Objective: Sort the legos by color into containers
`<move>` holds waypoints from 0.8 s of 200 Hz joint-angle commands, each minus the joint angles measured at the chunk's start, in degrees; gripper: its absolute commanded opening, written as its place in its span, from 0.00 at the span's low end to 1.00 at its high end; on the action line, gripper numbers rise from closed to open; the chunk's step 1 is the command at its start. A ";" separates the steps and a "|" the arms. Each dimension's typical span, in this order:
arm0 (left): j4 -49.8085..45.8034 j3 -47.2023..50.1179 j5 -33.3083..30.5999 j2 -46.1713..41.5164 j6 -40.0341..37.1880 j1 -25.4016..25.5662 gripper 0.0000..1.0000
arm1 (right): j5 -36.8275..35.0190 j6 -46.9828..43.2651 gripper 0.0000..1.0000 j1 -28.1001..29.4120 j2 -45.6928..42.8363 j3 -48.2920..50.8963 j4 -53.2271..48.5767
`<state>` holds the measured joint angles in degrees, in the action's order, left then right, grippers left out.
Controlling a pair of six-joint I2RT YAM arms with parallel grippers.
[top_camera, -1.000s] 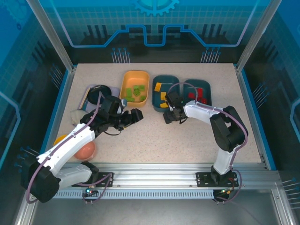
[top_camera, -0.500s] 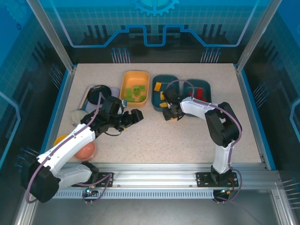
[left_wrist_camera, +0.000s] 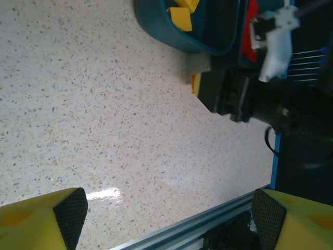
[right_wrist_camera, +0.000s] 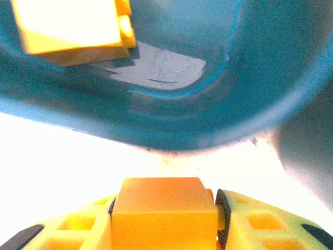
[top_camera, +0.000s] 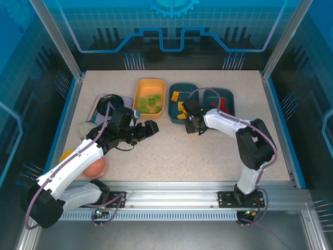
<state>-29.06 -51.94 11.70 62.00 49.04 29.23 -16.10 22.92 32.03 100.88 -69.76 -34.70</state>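
Observation:
My right gripper is going to release the yellow-orange brick beside the yellow lego at the middle teal tub's far end (top_camera: 185,98).
My right gripper (top_camera: 191,125) hovers over the table just in front of the middle teal tub (top_camera: 183,110) and is shut on a yellow-orange brick (right_wrist_camera: 164,208). The right wrist view has that tub's wall (right_wrist_camera: 156,117) close ahead and a yellow brick (right_wrist_camera: 73,26) inside. The tub holds several yellow legos (top_camera: 180,107). Green legos (top_camera: 150,103) lie in the yellow-orange tub (top_camera: 150,86), red legos (top_camera: 221,105) in the right teal tub (top_camera: 229,96). My left gripper (top_camera: 148,128) hovers open over bare table, its fingers (left_wrist_camera: 41,219) wide apart.
A black round bowl (top_camera: 111,103) rests on a lavender tray (top_camera: 95,108) at the left. An orange bowl (top_camera: 94,167) and a yellower one (top_camera: 67,154) lie by the left arm. The table's front rail (left_wrist_camera: 197,224) runs some way in front of the left gripper.
My right gripper has closed on the brick in front of the middle teal tub and risen a little with it, and its elbow has swung right. The left arm has barely moved.

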 commanded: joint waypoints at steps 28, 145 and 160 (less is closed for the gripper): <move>0.86 -11.97 -0.86 6.98 -0.53 -0.19 0.86 | -0.54 3.99 0.29 -1.63 -1.85 -12.44 -5.07; 6.80 -33.52 3.77 34.02 -5.62 -9.55 0.86 | 3.71 4.45 0.31 -10.04 41.72 -63.63 -15.72; 6.74 -34.16 3.64 35.20 -5.57 -9.72 0.86 | 4.76 4.36 0.32 -10.32 45.26 -68.48 -17.44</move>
<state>-23.16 -83.55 13.74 95.46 45.45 19.92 -14.20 26.83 22.44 141.45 -130.89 -46.78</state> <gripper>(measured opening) 0.859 0.428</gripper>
